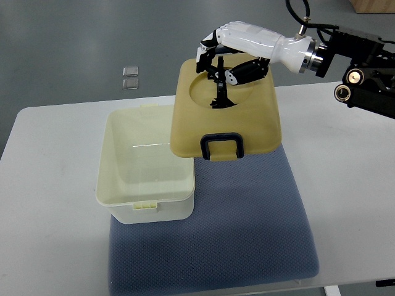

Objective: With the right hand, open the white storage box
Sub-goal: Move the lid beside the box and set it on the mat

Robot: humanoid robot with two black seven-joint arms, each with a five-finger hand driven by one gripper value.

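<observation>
I will release the lid from my right gripper on the blue mat (255, 178) beside the cream-white storage box.
The cream-white storage box (117, 179) stands open on the left of a blue mat, and its inside looks empty. Its lid (250, 120) is off the box and held tilted to the right of it, overlapping the box's right rim. My right hand (217, 65) comes in from the upper right, its fingers curled on the black handle (220, 94) in the round recess on top of the lid. A black latch loop (222, 147) hangs at the lid's near edge. The left arm does not show.
The blue mat (247, 234) lies on a white table (49, 185); the box sits on the mat's left edge. Two small clear squares (130, 77) lie on the grey floor beyond the table. My right arm's black joints (364, 77) hang over the table's far right corner.
</observation>
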